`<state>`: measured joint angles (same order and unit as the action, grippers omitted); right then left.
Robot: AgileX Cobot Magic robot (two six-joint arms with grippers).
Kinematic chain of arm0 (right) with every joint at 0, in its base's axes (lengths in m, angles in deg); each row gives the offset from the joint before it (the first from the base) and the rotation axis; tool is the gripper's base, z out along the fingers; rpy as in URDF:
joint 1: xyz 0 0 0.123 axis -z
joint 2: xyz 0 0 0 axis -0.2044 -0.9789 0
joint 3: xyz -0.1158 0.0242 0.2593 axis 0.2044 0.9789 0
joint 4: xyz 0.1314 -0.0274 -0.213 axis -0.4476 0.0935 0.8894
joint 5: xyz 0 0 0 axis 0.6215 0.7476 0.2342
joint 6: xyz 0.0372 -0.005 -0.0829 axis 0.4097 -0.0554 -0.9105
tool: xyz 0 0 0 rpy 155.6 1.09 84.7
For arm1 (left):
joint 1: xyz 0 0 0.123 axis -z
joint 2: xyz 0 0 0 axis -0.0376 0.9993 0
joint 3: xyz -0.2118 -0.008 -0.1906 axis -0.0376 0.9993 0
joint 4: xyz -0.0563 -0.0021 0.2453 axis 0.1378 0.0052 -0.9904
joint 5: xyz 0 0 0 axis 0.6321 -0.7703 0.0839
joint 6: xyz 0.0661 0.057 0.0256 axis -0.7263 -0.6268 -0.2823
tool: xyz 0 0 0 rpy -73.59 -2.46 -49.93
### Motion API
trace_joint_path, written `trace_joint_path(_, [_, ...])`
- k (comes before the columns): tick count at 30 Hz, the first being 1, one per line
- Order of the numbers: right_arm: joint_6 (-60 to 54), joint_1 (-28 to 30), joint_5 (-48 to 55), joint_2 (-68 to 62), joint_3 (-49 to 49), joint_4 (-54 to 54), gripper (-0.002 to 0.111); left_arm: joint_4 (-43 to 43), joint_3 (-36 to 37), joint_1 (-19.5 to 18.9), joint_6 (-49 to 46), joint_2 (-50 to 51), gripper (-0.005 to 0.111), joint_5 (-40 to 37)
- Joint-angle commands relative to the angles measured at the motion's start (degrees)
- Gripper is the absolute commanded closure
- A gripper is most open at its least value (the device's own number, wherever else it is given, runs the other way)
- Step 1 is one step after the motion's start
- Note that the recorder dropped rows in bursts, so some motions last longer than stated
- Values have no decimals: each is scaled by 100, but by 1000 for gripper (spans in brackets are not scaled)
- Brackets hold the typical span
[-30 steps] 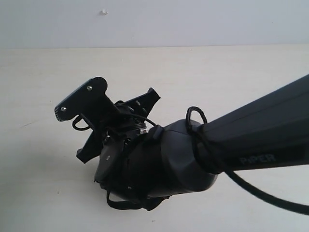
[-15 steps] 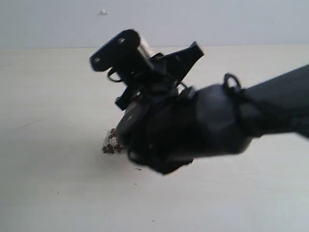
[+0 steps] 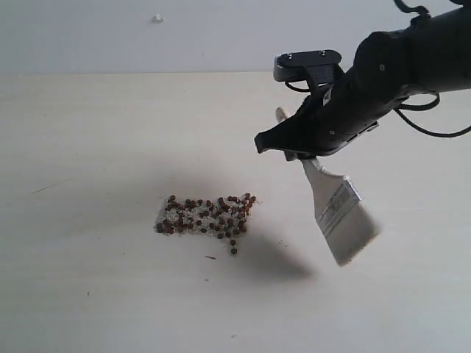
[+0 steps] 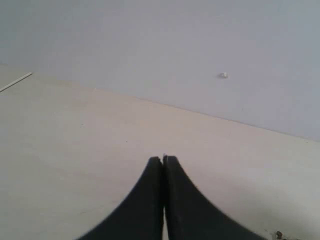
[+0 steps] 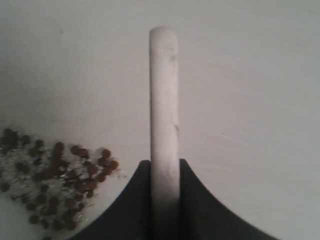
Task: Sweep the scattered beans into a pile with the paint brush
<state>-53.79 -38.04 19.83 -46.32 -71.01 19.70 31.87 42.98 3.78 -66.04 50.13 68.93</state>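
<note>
Next, I lay the paint brush flat on the bare table (image 3: 323, 224) beside the patch of beans with my right gripper.
The beans (image 3: 204, 216) lie in one tight patch mid-table, mixed with whitish crumbs. To their right the paint brush (image 3: 336, 207) hangs above the table, bristles (image 3: 355, 243) down and tilted toward the camera, its shadow falling beside the patch. My right gripper (image 3: 300, 147) is shut on the wooden handle (image 5: 164, 95), which stands out past the jaws in the right wrist view, with the beans (image 5: 60, 175) off to one side. My left gripper (image 4: 163, 159) is shut on nothing and does not show in the exterior view.
The pale wooden table (image 3: 88, 147) meets a grey-white wall (image 3: 221, 37) with a small white speck (image 3: 157, 18) on it. A single stray bean (image 3: 234, 251) lies just in front of the patch. The right arm (image 3: 412, 59) reaches in from the upper right.
The right arm has swung right and back with the brush, uncovering the bean patch that it hid before. The brush is off the table.
</note>
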Motion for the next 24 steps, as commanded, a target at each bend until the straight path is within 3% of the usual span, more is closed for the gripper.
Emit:
trace_joint_path(1, [-2147,372,285,47,-6,-2171,108,23,20,38,-11,-38,107,16])
trace_joint_path(5, [-2802,737,691,-35,-6,-3045,108,23,20,38,-11,-38,107,16])
trace_joint_path(11, [-2840,988,1176,-424,-6,-3209,108,23,20,38,-11,-38,107,16])
trace_joint_path(22, [-2794,988,944,-812,-6,-3334,108,23,20,38,-11,-38,107,11])
trace_joint_path(24, [-2794,988,714,-812,-6,-3334,103,23,20,38,-11,-38,107,11])
